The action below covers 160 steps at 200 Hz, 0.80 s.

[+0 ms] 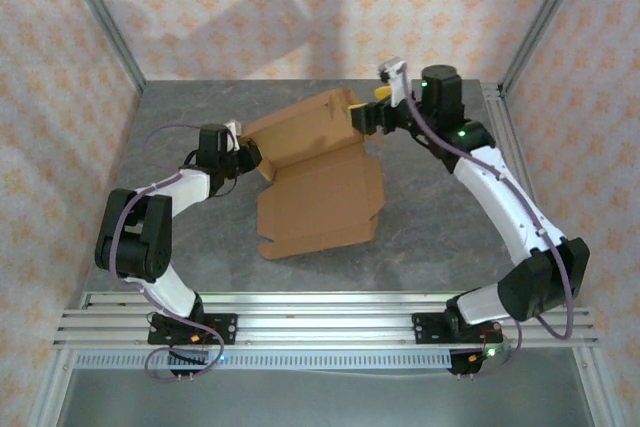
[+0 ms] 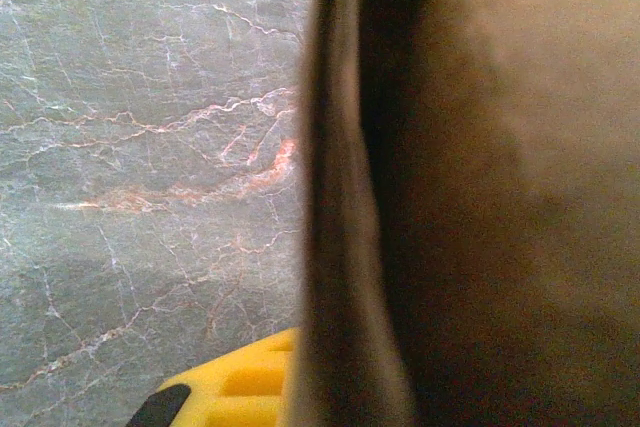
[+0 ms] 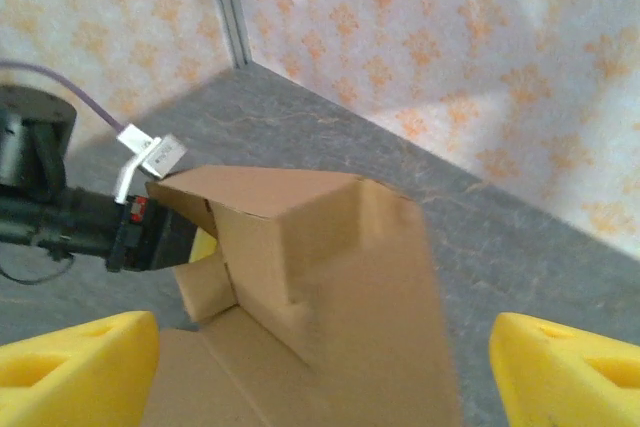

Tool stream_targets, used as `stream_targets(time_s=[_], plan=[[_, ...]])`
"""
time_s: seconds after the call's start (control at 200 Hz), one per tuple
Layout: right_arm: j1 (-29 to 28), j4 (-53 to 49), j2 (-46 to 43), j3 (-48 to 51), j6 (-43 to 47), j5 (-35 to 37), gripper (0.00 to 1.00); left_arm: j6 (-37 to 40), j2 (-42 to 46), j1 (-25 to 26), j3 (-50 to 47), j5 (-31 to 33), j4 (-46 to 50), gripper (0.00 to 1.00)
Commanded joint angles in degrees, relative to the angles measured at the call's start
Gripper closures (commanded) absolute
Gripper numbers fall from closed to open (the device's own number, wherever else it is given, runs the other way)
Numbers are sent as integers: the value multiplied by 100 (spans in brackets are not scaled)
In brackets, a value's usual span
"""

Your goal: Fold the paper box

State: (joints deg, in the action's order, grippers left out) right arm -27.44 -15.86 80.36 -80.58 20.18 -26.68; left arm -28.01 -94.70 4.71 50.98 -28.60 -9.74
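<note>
The end flap of the box's raised part splays away from that part's side. My right gripper will back off, push the flap inward from outside, and then pinch the box's corner (image 1: pixel 346 99).
The paper box (image 1: pixel 320 197) is a brown cardboard sheet, half folded, in the middle of the table. Its near panel lies flat and its far part (image 3: pixel 330 247) stands up as walls. My left gripper (image 1: pixel 252 159) is shut on the box's left edge. In the left wrist view the cardboard (image 2: pixel 500 197) looms blurred beside one yellow finger (image 2: pixel 235 387). My right gripper (image 1: pixel 372 112) is at the raised part's back right corner. It is open: its yellow fingers (image 3: pixel 70 367) stand wide apart, with the raised cardboard between them and a gap on either side.
The grey marbled table (image 1: pixel 200 247) is walled by patterned panels with metal posts (image 1: pixel 100 17) at the back corners. An aluminium rail (image 1: pixel 320 322) carries both arm bases along the near edge. The left arm's black wrist (image 3: pixel 70 222) shows left of the box.
</note>
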Motion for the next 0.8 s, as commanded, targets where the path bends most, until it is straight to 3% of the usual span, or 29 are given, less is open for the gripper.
stream_targets(time_s=[0.0, 0.095, 0.3, 0.44, 0.676, 0.796], plan=[[-559, 261, 68, -96, 1145, 2025, 13, 6, 24, -51, 185, -99, 28, 100], [-1004, 485, 348, -257, 1627, 3090, 12, -3, 65, -58, 155, -65, 26, 100], [-1340, 436, 1194, -792, 2310, 4179, 12, -37, 117, -58, 103, -41, -21, 100], [-1369, 406, 1459, -983, 2458, 4543, 16, -5, 164, -57, 84, -24, -13, 100], [-1371, 352, 1473, -1066, 2647, 5019, 37, 42, 188, -58, 44, 30, 3, 100], [-1369, 176, 1359, -1056, 2502, 4862, 34, 27, 159, -61, 51, 6, -28, 100]])
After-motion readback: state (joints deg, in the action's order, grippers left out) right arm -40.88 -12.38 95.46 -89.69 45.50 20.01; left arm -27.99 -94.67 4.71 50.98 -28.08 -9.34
